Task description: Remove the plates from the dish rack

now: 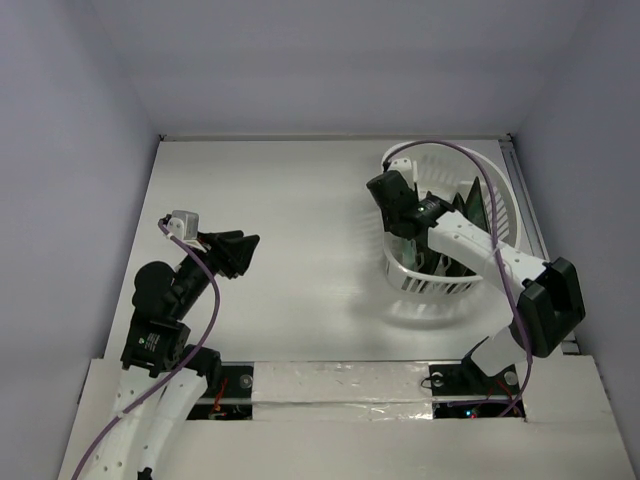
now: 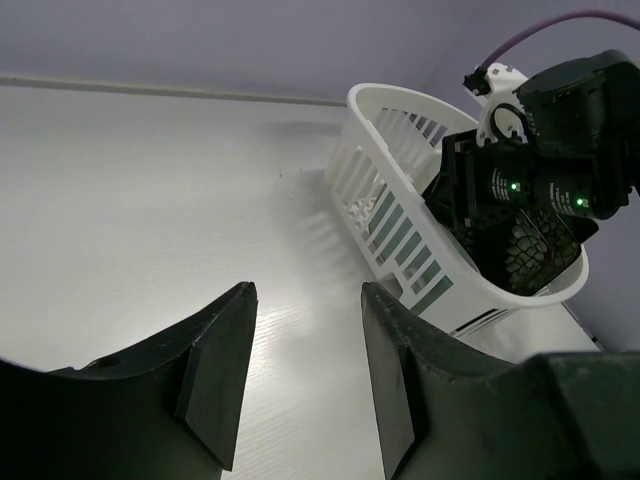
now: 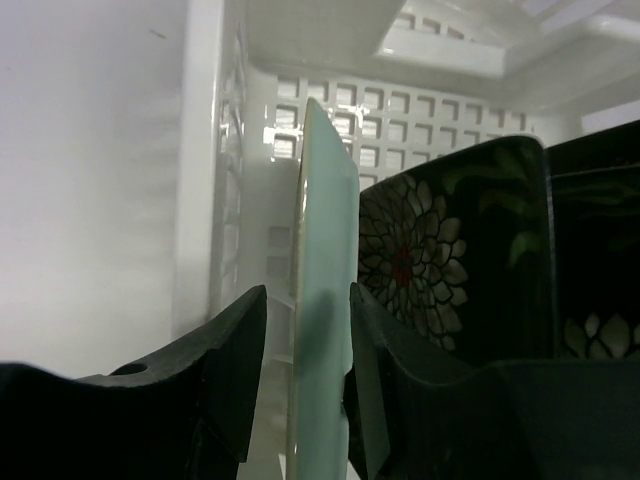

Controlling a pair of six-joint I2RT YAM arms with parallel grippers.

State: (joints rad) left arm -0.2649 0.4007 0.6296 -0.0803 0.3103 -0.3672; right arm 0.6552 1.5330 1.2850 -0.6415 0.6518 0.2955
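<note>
Next, my right gripper grips the pale mint plate at its upper edge (image 1: 403,240) (image 3: 322,300), next to the black flowered plate in the white dish rack.
The white dish rack (image 1: 432,285) stands at the right of the table, seen too in the left wrist view (image 2: 395,215). My right gripper (image 1: 405,232) reaches down into it. In the right wrist view the gripper (image 3: 307,292) is open and straddles the upright edge of the pale mint plate (image 3: 325,230). A gap shows at the left finger (image 3: 235,350), and the right finger lies close against the plate. A black flowered plate (image 3: 440,250) stands right behind the mint one, and another dark plate (image 3: 595,260) beside that. My left gripper (image 1: 248,246) (image 2: 307,290) hovers open and empty over the table's left half.
The rack's gridded wall (image 3: 400,110) closes in behind the plates. My right arm's wrist (image 2: 540,180) covers much of the rack's inside in the left wrist view. Bare white table (image 1: 300,200) lies between the two arms. Walls border the table.
</note>
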